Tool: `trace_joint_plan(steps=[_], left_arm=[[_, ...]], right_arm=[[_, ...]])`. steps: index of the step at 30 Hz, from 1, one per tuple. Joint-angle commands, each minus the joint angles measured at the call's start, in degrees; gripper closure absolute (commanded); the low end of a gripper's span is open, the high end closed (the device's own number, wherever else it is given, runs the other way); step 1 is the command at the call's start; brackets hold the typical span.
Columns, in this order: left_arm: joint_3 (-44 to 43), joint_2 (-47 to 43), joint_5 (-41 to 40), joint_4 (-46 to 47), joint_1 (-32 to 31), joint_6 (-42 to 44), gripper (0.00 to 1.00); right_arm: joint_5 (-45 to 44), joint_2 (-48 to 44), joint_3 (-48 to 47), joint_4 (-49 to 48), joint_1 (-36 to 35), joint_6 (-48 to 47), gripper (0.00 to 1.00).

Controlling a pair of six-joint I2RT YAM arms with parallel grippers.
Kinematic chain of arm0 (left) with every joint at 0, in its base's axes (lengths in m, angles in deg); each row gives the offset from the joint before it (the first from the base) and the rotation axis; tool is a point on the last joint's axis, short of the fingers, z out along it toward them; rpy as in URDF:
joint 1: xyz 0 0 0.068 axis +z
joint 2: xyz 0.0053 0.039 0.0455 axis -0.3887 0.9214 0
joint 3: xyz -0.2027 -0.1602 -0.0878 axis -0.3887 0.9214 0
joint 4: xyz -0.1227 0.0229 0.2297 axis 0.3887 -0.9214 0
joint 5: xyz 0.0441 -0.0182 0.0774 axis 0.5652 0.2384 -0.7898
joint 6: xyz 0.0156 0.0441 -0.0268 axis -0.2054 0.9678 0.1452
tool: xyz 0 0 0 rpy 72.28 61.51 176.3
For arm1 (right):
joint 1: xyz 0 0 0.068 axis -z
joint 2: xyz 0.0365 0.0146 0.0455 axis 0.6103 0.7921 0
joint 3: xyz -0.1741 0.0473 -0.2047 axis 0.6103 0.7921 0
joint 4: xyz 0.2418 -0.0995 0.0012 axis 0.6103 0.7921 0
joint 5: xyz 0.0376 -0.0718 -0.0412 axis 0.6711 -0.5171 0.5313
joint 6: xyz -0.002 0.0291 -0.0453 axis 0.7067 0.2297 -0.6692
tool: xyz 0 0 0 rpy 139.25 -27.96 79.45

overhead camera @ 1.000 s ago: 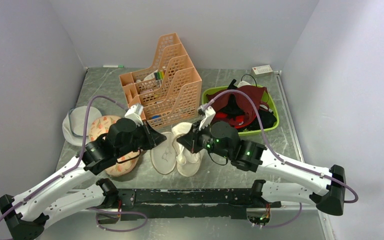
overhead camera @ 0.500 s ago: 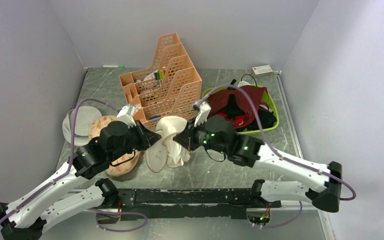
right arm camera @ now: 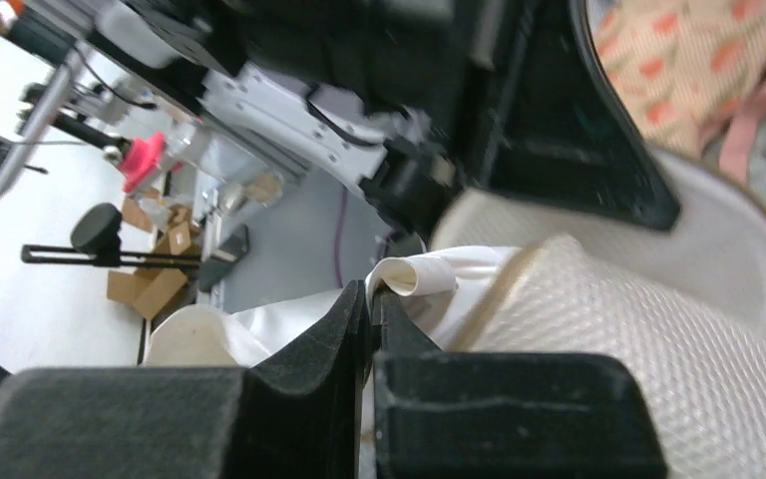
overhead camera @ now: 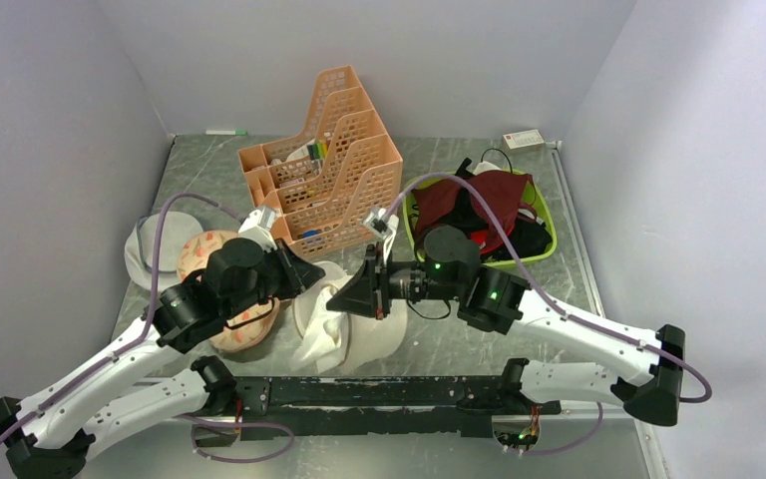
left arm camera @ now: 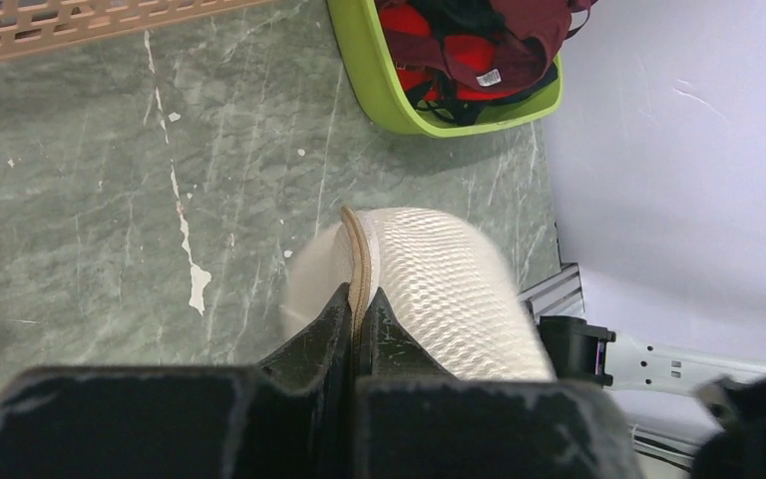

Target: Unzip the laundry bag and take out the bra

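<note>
My left gripper will let go of the beige zipper edge of the round flap over the table [overhead camera: 391, 286] [left arm camera: 352, 172] just in front of the peach organizer.
The laundry bag [overhead camera: 349, 334], white mesh with beige trim, rests on the table's near middle, its rim held by my left gripper only. My left gripper [overhead camera: 309, 280] is shut on its beige-trimmed seam; in the left wrist view the fingers [left arm camera: 361, 299] pinch that trim beside the mesh wall [left arm camera: 439, 289]. My right gripper [overhead camera: 339, 299] is shut on a white cloth garment pulled out of the bag [right arm camera: 404, 274], with the bag's mesh [right arm camera: 618, 339] to the right. The dark maroon bra [overhead camera: 484, 195] lies on top of the clothes in the green basket, also seen in the left wrist view [left arm camera: 524, 35].
A peach slotted organizer [overhead camera: 324, 170] stands at back centre. The green basket [overhead camera: 411, 187] holds red and black garments. A peach floral pouch [overhead camera: 204, 254] and a greyish-white flat round bag [overhead camera: 155, 244] lie left. A small white box [overhead camera: 522, 139] sits far right.
The bag was already held by the left gripper and stayed on the table, while the right gripper pulled a white garment out of it, which now hangs nearer the front edge. The right gripper has swung left and toward the near side.
</note>
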Motion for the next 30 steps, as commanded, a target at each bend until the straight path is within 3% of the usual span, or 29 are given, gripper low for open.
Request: trace_joint_plan(steps=[1, 5, 8, 12, 15, 18, 20, 25, 30], left_arm=[[0.1, 0.4, 1.8, 2.3, 0.3, -0.2, 0.93], [0.2, 0.0, 2.0, 1.9, 0.3, -0.4, 0.93], [0.4, -0.6, 2.3, 2.2, 0.3, -0.5, 0.93], [0.2, -0.2, 1.4, 1.5, 0.3, -0.1, 0.93], [-0.5, 0.1, 0.8, 0.8, 0.3, 0.5, 0.93], [-2.3, 0.4, -1.8, -2.0, 0.3, 1.8, 0.93], [-4.2, 0.8, -4.1, -4.9, 0.3, 3.1, 0.93], [-9.2, 1.3, -10.8, -12.3, 0.3, 7.4, 0.93], [-12.0, 3.1, -12.1, -14.8, 0.3, 10.4, 0.93]], right_arm=[[3.2, -1.8, -4.9, -8.7, 1.5, 1.4, 1.0], [1.8, -5.0, 0.5, -16.3, 7.0, 9.0, 1.0], [1.0, -3.1, 3.9, -14.1, 10.4, 11.8, 1.0], [8.0, -2.4, 10.9, -28.7, 14.7, 19.5, 1.0], [5.8, -2.5, 5.6, -19.6, 16.2, 13.4, 1.0], [-1.8, -2.5, -4.0, -4.8, 16.5, 3.5, 1.0], [-6.2, -2.9, -8.3, 0.0, 17.0, -1.1, 1.0], [-14.7, -2.1, -14.2, 6.5, 22.9, -7.6, 1.0], [-9.5, 0.7, -13.9, 3.0, 36.1, -7.3, 1.0]])
